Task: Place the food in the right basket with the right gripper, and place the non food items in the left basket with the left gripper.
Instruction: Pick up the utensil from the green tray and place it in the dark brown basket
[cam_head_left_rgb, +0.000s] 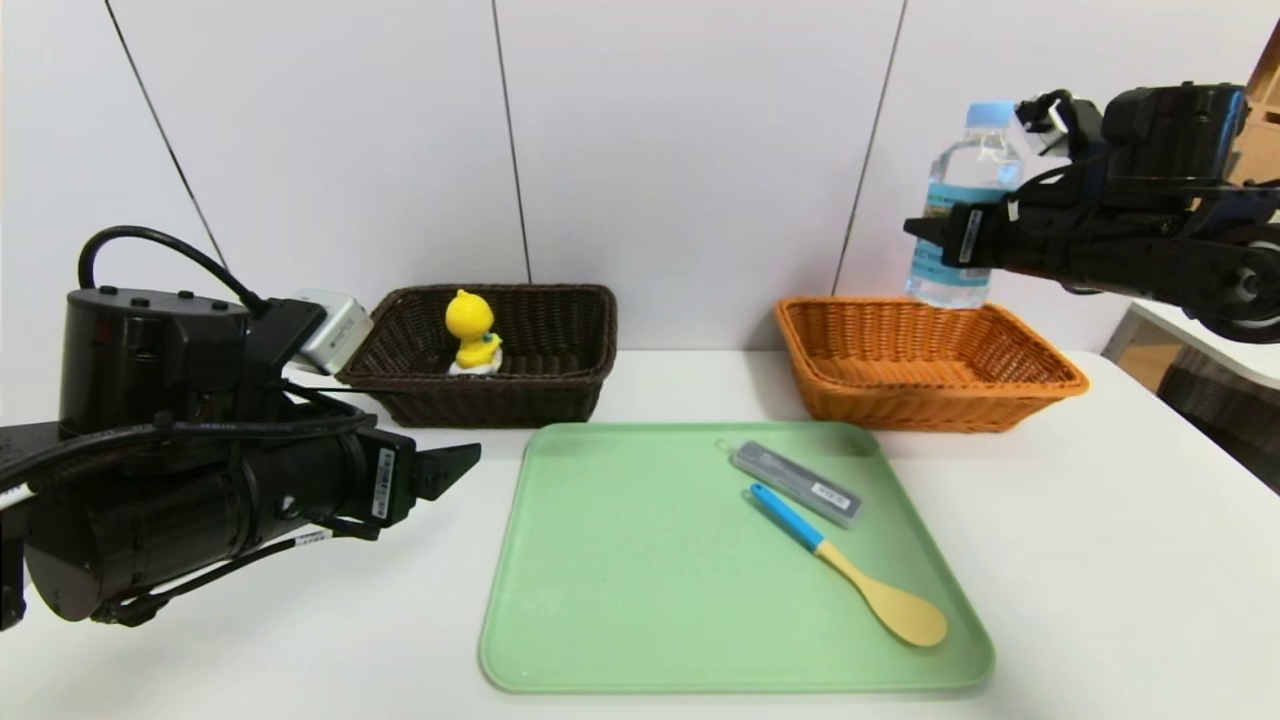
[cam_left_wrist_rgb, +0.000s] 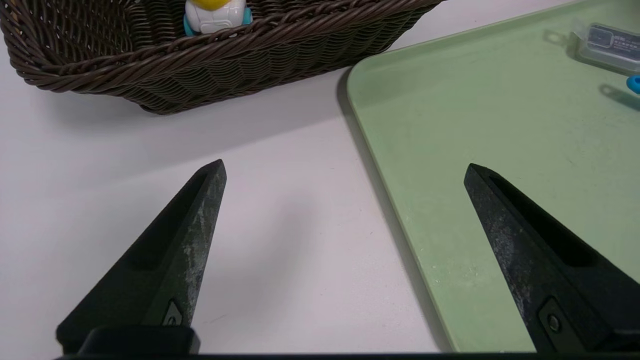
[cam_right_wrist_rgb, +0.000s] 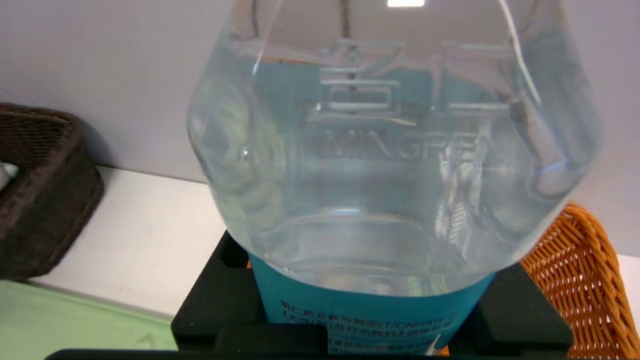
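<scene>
I should release the clear bottle from my right gripper inside the orange basket (cam_head_left_rgb: 945, 374), close behind the middle of the basket's front rim.
My right gripper (cam_head_left_rgb: 940, 240) is shut on the food, a clear bottle (cam_head_left_rgb: 965, 190) with a light-blue cap, and holds it upright in the air above the back of the orange right basket (cam_head_left_rgb: 1050, 375). In the right wrist view its black fingers (cam_right_wrist_rgb: 215, 300) clamp the blue label of the bottle (cam_right_wrist_rgb: 390, 150). The yellow duck toy (cam_head_left_rgb: 471, 330) stands inside the dark brown left basket (cam_head_left_rgb: 560, 400). The grey case (cam_head_left_rgb: 797, 484) and the blue-handled yellow spoon (cam_head_left_rgb: 850, 570) lie on the green tray (cam_head_left_rgb: 640, 600). My left gripper (cam_head_left_rgb: 455, 465) hovers open and empty, low over the table left of the tray.
In the left wrist view the tray's left edge (cam_left_wrist_rgb: 380, 165) runs between the open fingertips (cam_left_wrist_rgb: 215, 175), with the dark basket (cam_left_wrist_rgb: 225, 65) just beyond. Bare white table lies around the tray and baskets. A wall stands right behind the baskets.
</scene>
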